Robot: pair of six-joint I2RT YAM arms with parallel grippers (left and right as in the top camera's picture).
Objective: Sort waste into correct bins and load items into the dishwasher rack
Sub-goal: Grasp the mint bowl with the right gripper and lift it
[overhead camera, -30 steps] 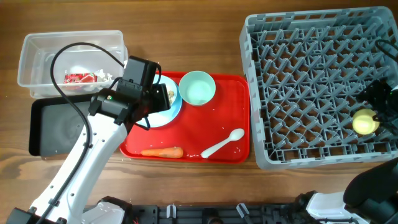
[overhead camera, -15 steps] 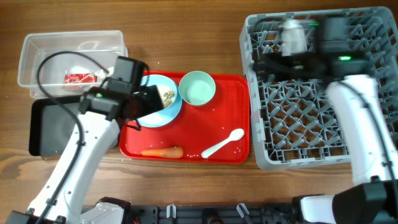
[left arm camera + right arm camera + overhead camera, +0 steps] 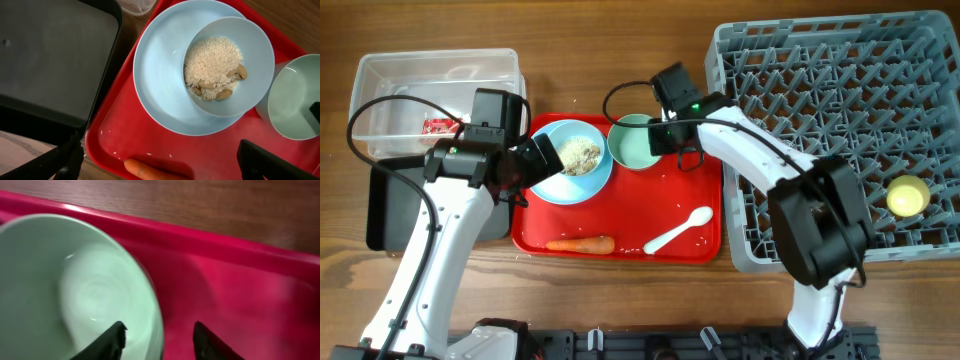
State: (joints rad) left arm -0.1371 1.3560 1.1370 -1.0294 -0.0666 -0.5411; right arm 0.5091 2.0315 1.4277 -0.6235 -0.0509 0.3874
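Observation:
My left gripper should close on the scrap bowl's rim [image 3: 601, 167] [image 3: 253, 105], on the side toward the spoon, because the scraps sit in this bowl on the plate.
The light blue plate [image 3: 556, 172] lies on the red serving tray with a light blue bowl of beige food scraps [image 3: 582, 155] on it. My left gripper [image 3: 525, 165] hangs open at the plate's left rim, holding nothing. From the left wrist I see the plate [image 3: 160, 75], the scraps [image 3: 212, 67] and the carrot [image 3: 150, 171] between my left gripper's [image 3: 160, 162] wide fingers. My right gripper [image 3: 665, 135] stands open astride the right rim of the mint bowl [image 3: 635, 143]. One finger is inside the bowl [image 3: 75, 290] and one outside, with the right gripper [image 3: 159, 327] not pressing it. The spoon [image 3: 678, 231] and carrot [image 3: 580, 243] lie at the tray's front. The yellow cup [image 3: 907, 196] sits in the dishwasher rack [image 3: 820, 90].
The red serving tray [image 3: 695, 165] lies between the bins and the rack. The clear tub [image 3: 430, 75] at the back left holds the red-and-white wrapper [image 3: 440, 126]. The black tray [image 3: 395, 205] lies in front of it, partly under my left arm.
My left gripper opened and drew back to the left. My right arm swung from the rack over to the mint bowl, its fingers narrowing around the rim.

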